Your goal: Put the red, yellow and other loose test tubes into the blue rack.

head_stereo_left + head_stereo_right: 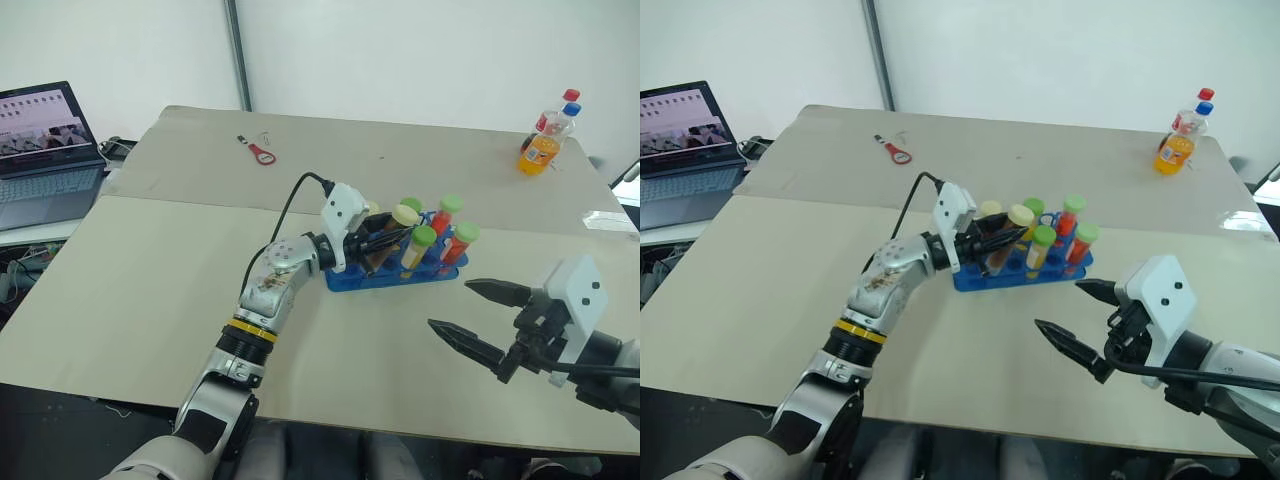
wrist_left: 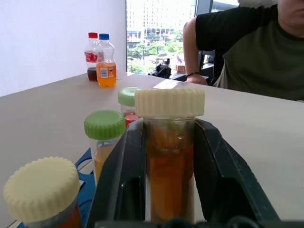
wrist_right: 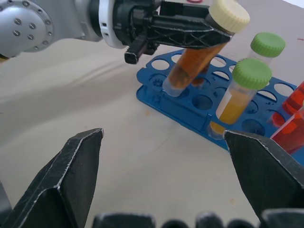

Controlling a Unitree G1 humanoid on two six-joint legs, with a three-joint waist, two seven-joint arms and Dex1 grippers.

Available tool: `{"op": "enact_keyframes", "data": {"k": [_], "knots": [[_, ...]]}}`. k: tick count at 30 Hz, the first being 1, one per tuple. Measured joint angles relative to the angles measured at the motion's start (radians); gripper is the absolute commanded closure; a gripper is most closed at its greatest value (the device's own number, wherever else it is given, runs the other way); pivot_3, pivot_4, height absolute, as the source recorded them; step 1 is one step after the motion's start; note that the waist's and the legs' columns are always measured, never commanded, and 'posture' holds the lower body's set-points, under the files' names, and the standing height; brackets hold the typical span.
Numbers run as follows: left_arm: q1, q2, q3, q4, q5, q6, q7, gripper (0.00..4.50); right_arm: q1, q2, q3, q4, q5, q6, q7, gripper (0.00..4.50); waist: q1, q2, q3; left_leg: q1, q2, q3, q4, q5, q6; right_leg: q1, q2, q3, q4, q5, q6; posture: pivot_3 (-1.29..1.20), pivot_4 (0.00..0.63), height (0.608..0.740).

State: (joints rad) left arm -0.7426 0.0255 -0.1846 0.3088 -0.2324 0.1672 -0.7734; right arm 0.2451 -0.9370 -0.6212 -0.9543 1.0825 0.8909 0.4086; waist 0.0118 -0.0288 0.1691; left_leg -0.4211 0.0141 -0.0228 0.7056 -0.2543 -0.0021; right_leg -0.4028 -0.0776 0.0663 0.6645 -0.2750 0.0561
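The cream-capped tube leans at the blue rack's hole with my left gripper just under its cap. Next, I open that gripper and grip the tube's body lower (image 3: 189, 67).
The blue rack (image 1: 352, 282) stands mid-table with several capped tubes upright in it: green-capped yellow ones (image 3: 240, 92) and red ones (image 3: 292, 114). My left gripper (image 1: 398, 236) is shut on a cream-capped tube of orange-brown liquid (image 3: 194, 64), also seen between its fingers (image 2: 168, 152). This tube leans, and its lower end meets a hole at the rack's near end. My right gripper (image 1: 452, 305) hangs open and empty over the table, in front and to the right of the rack, pointing toward it.
A laptop (image 1: 45, 150) sits off the table's left side. Two drink bottles (image 1: 548, 140) stand at the far right corner, and a small red-handled tool (image 1: 262, 153) lies at the far left. A seated person (image 2: 247, 47) is beyond the table.
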Motion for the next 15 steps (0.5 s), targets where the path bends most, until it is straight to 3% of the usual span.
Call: {"op": "enact_keyframes", "data": {"k": [15], "knots": [[-0.026, -0.045, 0.012, 0.127, 0.04, -0.118, 0.034, 3.63, 0.038, -0.013, -0.029, -0.009, 0.04, -0.001, -0.058, 0.0, 0.001, 0.0, 0.0, 0.0, 0.0, 0.0, 0.0, 0.0, 0.0, 0.001, 0.0, 0.0, 0.0, 0.0, 0.0, 0.0, 0.15, 0.701]]}}
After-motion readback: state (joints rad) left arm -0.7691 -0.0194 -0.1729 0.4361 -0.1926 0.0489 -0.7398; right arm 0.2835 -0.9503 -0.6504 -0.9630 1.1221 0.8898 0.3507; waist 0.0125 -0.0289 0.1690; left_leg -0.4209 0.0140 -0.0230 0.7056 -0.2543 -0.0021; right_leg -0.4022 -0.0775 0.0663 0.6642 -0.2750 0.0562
